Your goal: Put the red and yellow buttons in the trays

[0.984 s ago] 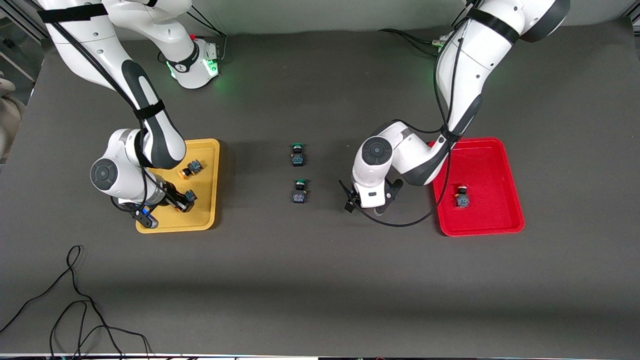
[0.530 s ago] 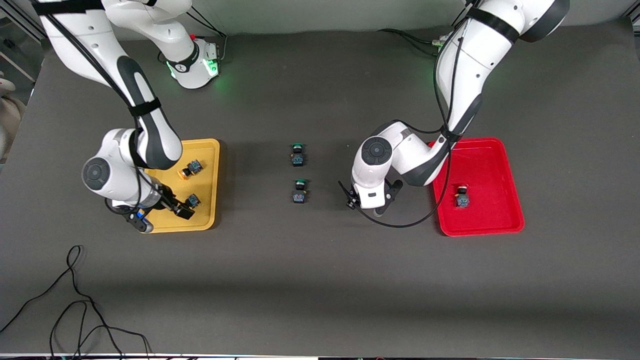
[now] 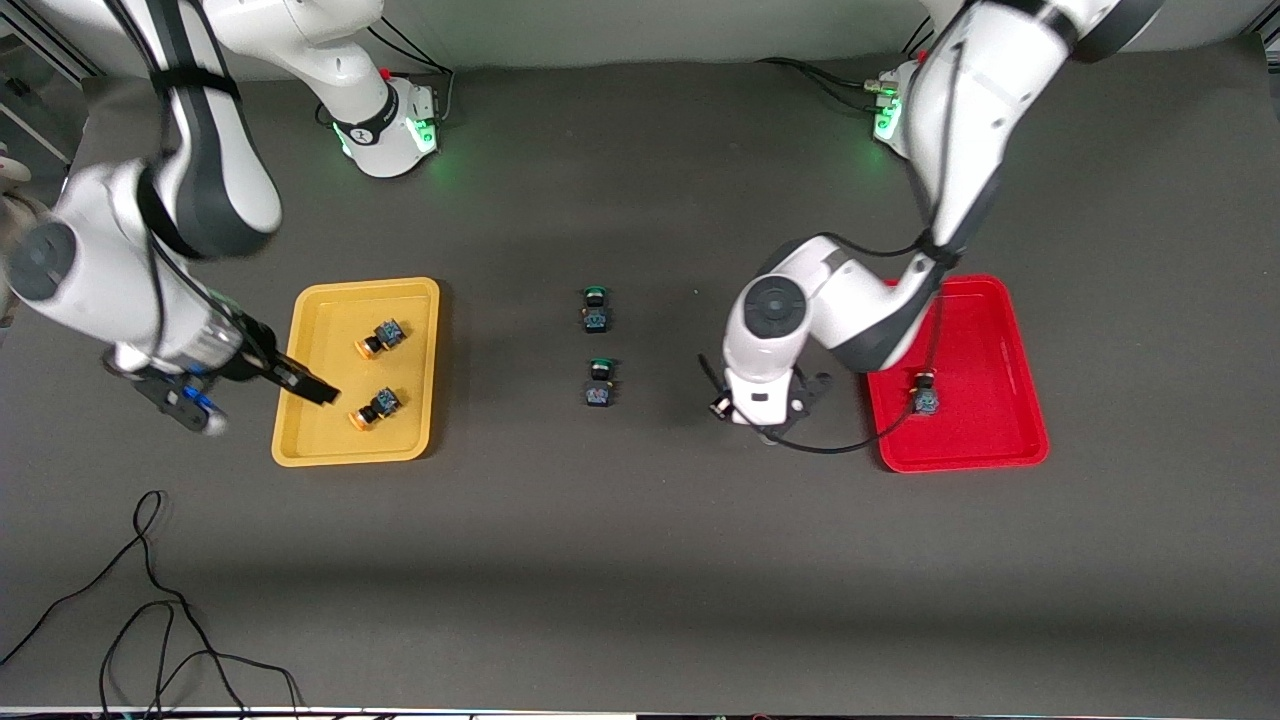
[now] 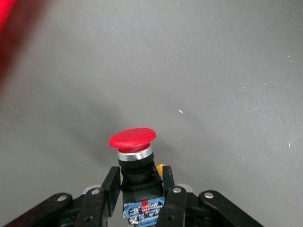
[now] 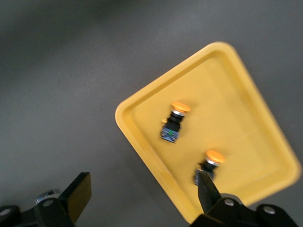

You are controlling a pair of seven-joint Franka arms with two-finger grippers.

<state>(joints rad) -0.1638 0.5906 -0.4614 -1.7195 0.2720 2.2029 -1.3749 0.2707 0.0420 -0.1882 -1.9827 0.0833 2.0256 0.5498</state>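
Observation:
My left gripper is holding the second red button. It will release that button in the red tray point(image 3: 969, 376), next to the other red button.
The yellow tray point(image 3: 318, 440) holds two yellow buttons point(image 3: 380, 337) point(image 3: 374, 408), both lying on their sides; they also show in the right wrist view point(image 5: 175, 123) point(image 5: 211, 162). My right gripper point(image 3: 300, 385) point(image 5: 142, 194) is open and empty, raised over the tray's edge toward the right arm's end. The red tray point(image 3: 985, 320) holds one red button point(image 3: 925, 395). My left gripper point(image 3: 765, 422) point(image 4: 140, 198) is shut on the dark body of the second red button point(image 4: 134, 146), low over the bare table beside the red tray point(image 4: 8, 28).
Two green-capped switches point(image 3: 595, 310) point(image 3: 599, 384) lie on their sides in the middle of the table between the trays. A loose black cable point(image 3: 150, 600) lies near the front edge at the right arm's end.
My right gripper has let go of the second yellow button in the yellow tray, risen and drawn back toward the right arm's end. My left gripper has shifted slightly toward the red tray.

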